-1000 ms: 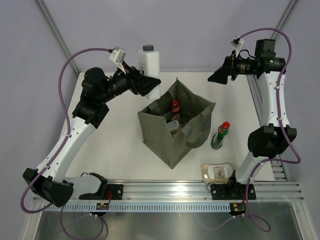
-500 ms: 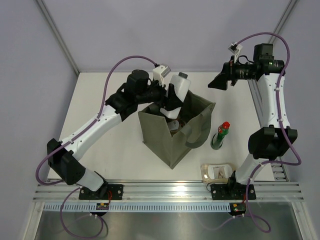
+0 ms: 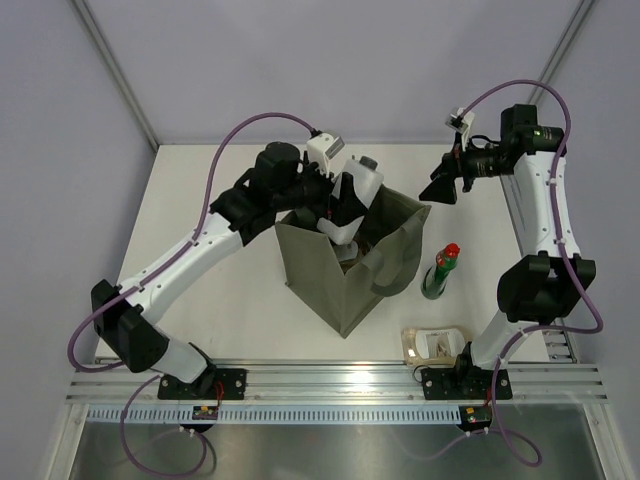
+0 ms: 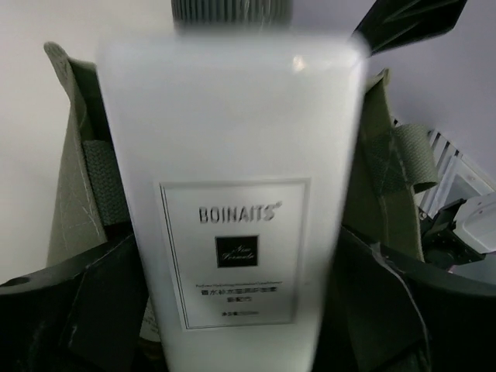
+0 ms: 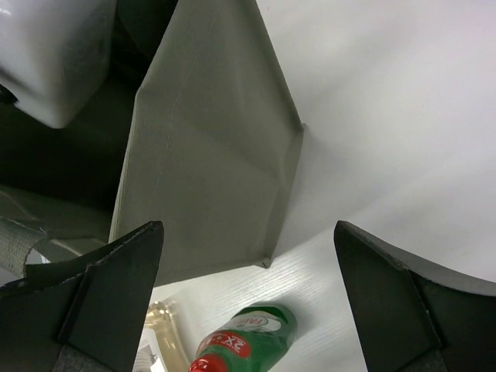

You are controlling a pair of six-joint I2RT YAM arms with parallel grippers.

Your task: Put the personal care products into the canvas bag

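Note:
The green bottle has a red cap on it. Just below that cap, I need to close my right gripper on the upper part of the green bottle [image 3: 444, 263] [image 5: 235, 342].
The white bottle [image 3: 357, 192] with a grey cap leans over the mouth of the canvas bag [image 3: 330, 280], its base down inside. My left gripper [image 3: 335, 205] has a finger on each side of the bottle [image 4: 232, 194], which fills the left wrist view in front of the bag [image 4: 70, 194]. Whether the fingers [image 4: 93, 310] still press it I cannot make out. My right gripper [image 3: 440, 188] hangs open and empty behind the bag's right corner [image 5: 209, 155]. Below the gripper [image 5: 248, 302] stands the dark green red-capped bottle [image 5: 252, 341], also visible from above [image 3: 440, 270]. The beige pouch [image 3: 435, 343] lies near the front rail.
The left arm [image 3: 190, 255] reaches across the table from the left. The right arm's elbow [image 3: 545, 285] sits beside the green bottle. A metal rail [image 3: 340, 385] runs along the near edge. Grey walls close off the back and sides.
The left arm swung the white bottle from the back wall over to the bag and tipped its base into the opening. The right gripper drifted slightly down and forward.

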